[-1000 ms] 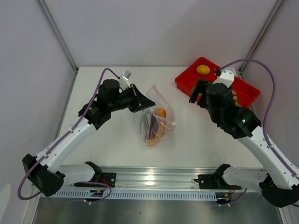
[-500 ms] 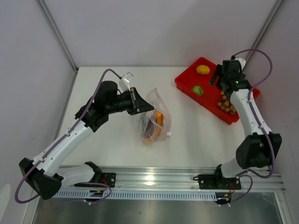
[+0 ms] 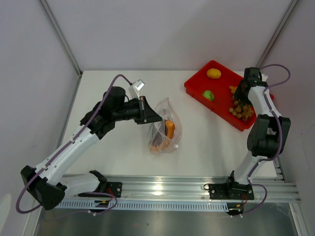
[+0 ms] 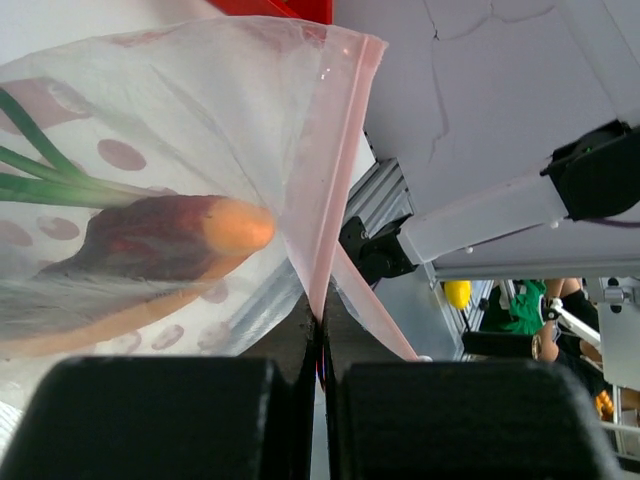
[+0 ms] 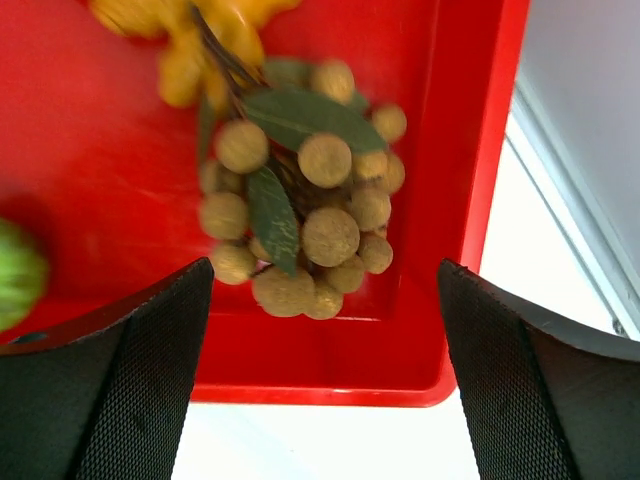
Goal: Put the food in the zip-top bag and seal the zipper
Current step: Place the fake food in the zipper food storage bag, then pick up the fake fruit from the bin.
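My right gripper should close on the longan bunch's end fruits (image 3: 238, 113) (image 5: 300, 265), past the bunch's leaves and away from the lumpy orange pieces in the red tray.
The zip-top bag (image 3: 165, 129) lies mid-table with an orange piece (image 3: 169, 129), green leaves and a purple-red piece inside. My left gripper (image 3: 150, 114) is shut on its mouth edge and holds it up. In the left wrist view the gripper (image 4: 320, 330) pinches the pinkish-red zipper (image 4: 335, 170) of the bag (image 4: 150, 120). My right gripper (image 3: 241, 96) is open over the tan-brown longan bunch (image 3: 239, 109) in the red tray (image 3: 197, 81). In the right wrist view the gripper (image 5: 325, 290) straddles the bunch (image 5: 300, 215) without touching it.
The tray also holds a yellow-orange round fruit (image 3: 213, 73), a green piece (image 3: 208, 95) and orange lumpy pieces (image 3: 233, 89), which show again in the right wrist view (image 5: 200, 40). The tray's red rim (image 5: 480, 200) is close to my right finger. A metal rail (image 3: 162, 189) runs along the near edge.
My right arm has swung from beside the bag to the tray's right side and now hangs over the longan bunch. My left gripper keeps hold of the bag, shifted slightly toward the near edge.
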You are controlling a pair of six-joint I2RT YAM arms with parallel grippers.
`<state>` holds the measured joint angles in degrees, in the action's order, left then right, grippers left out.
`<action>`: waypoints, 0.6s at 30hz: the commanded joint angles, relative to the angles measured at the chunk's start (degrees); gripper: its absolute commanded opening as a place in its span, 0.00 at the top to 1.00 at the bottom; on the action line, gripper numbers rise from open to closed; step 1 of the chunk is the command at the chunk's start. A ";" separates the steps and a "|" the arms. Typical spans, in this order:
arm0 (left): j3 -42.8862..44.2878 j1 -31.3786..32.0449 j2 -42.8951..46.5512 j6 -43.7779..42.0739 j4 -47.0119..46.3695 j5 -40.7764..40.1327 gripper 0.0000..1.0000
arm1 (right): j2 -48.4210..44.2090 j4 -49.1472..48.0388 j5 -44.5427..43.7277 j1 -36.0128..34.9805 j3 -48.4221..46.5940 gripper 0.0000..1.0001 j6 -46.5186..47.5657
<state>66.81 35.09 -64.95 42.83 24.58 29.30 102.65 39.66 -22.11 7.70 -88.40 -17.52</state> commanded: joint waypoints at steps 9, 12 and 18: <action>-2.29 0.07 0.53 -2.67 -2.69 2.51 0.99 | 9.49 -3.71 3.64 2.13 2.45 0.08 0.21; -3.08 0.07 -0.44 -1.87 -4.27 3.39 0.99 | 12.13 -4.85 5.23 3.28 2.27 0.11 0.20; -2.65 0.15 -2.63 -1.96 -4.45 3.40 0.99 | 13.98 -8.19 8.04 4.95 3.76 0.31 0.38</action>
<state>64.07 35.11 -66.63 41.52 22.41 31.03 114.65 34.09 -16.10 11.86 -85.58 -17.28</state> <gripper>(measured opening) 0.005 0.747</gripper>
